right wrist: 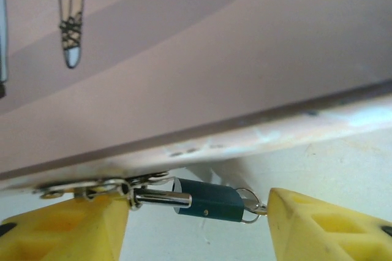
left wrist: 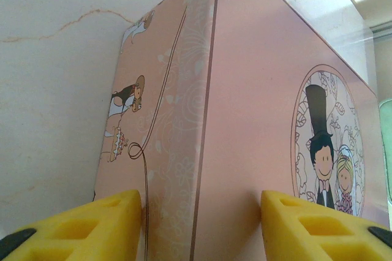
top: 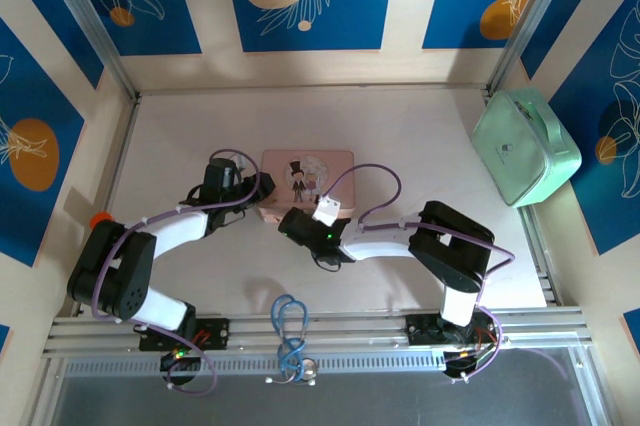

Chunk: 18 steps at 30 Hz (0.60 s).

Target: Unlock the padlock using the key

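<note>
My right gripper should back off, as its finger sits against the hasp beside the open shackle, and then take the padlock (right wrist: 211, 200) and unhook it from the tin.
A pink tin (top: 320, 158) with a cartoon wedding couple on its lid lies mid-table. My left gripper (top: 238, 194) is at the tin's left corner. In the left wrist view its yellow fingers (left wrist: 110, 224) straddle the tin (left wrist: 245, 120), one against the side wall and one against the lid. My right gripper (top: 292, 222) is at the tin's front edge. The padlock (right wrist: 208, 200), teal-blue with a silvery shackle through the tin's hasp (right wrist: 92, 186), hangs between that gripper's (right wrist: 197, 215) spread fingers. The key (right wrist: 256, 209), on a small ring, sticks out of the padlock and touches the right finger.
A mint-green case (top: 525, 146) leans at the right wall. A blue looped stethoscope (top: 290, 331) lies at the near edge between the arm bases. Patterned walls close in the table on three sides.
</note>
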Tool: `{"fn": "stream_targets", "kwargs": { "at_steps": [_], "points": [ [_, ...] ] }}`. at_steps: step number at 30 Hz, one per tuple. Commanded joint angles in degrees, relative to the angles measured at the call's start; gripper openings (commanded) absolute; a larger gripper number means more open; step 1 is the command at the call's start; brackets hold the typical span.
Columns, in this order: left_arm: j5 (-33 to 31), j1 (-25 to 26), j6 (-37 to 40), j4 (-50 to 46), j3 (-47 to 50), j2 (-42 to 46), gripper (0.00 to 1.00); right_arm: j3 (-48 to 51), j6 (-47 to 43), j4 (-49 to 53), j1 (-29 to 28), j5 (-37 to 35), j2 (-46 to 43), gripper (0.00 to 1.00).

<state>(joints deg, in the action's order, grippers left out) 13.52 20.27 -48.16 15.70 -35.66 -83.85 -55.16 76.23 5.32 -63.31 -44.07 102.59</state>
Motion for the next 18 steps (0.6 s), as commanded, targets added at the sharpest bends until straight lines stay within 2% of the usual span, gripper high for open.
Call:
{"fn": "stream_targets", "kwargs": {
  "at_steps": [1,6,9,13,17,18],
  "points": [
    [2.6,0.4,-0.9,-1.7,1.7,-0.6,0.52,-1.3,-2.3,-2.7,0.0,-0.3,1.4,0.57],
    [3.4,0.5,-1.7,-0.2,2.6,-1.1,0.52,-2.9,-7.9,-5.1,0.1,-0.6,2.3,0.48],
    [3.4,0.6,-1.8,0.0,3.1,-0.8,0.52,-6.0,-13.0,-5.3,-0.2,-0.1,3.5,0.37],
    [3.6,0.7,-2.4,0.3,3.7,-0.2,0.51,-10.6,-16.1,-2.0,-0.2,-0.8,5.1,0.27],
    [3.3,1.1,-2.4,0.1,4.1,0.7,0.51,-11.2,-16.1,-1.4,-0.3,-1.5,4.7,0.27],
    [3.3,1.1,-2.5,0.1,4.2,0.8,0.51,-11.2,-16.2,-1.4,-0.4,-1.7,4.6,0.3]
  ]
}}
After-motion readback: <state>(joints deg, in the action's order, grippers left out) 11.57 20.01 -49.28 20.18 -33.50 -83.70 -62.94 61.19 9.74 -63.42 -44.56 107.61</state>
